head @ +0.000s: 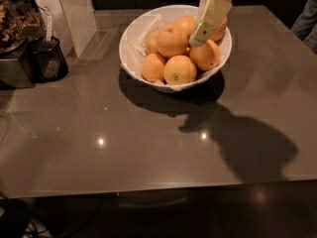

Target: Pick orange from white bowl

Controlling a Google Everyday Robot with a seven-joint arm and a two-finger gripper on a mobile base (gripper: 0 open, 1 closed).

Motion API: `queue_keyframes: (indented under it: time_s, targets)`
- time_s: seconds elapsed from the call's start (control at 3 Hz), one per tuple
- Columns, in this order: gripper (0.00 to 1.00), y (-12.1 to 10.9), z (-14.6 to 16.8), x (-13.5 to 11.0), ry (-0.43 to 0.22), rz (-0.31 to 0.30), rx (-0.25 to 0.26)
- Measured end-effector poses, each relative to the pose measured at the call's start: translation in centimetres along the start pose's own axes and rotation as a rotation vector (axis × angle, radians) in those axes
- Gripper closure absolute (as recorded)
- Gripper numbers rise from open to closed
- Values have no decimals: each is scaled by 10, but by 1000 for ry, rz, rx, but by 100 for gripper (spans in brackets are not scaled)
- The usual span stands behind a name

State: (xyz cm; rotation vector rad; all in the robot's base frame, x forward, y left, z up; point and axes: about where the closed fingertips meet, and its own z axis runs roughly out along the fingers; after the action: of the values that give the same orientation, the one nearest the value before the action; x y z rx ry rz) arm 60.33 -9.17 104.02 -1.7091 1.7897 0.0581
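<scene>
The largest orange (172, 39) sits on top near the middle of the white bowl, so my gripper should go to it next and close around its sides.
The white bowl (133, 38) stands at the back middle of the grey table, lined with crinkled white paper and holding several oranges. The largest orange (172, 40) lies on top near the middle, with others in front (180, 69) and to the right (205, 55). My gripper (198, 37), cream-coloured, reaches down from the top edge over the right half of the bowl. Its tip is just above the oranges, between the top one and the right one. I see no orange held in it.
A dark container (49, 58) and a machine (15, 43) stand at the table's left edge. A white upright panel (74, 9) is behind them. A person's blue trouser leg (307, 24) shows at the right edge. The table's front edge (158, 190) runs across below.
</scene>
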Motion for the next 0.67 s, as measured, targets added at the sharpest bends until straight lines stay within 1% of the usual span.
queue_keyframes:
  time_s: [0.33,0.67]
  targets:
    - [0,-3,-2,-1,-5,0,8]
    - [0,1,6,6,-17,43,0]
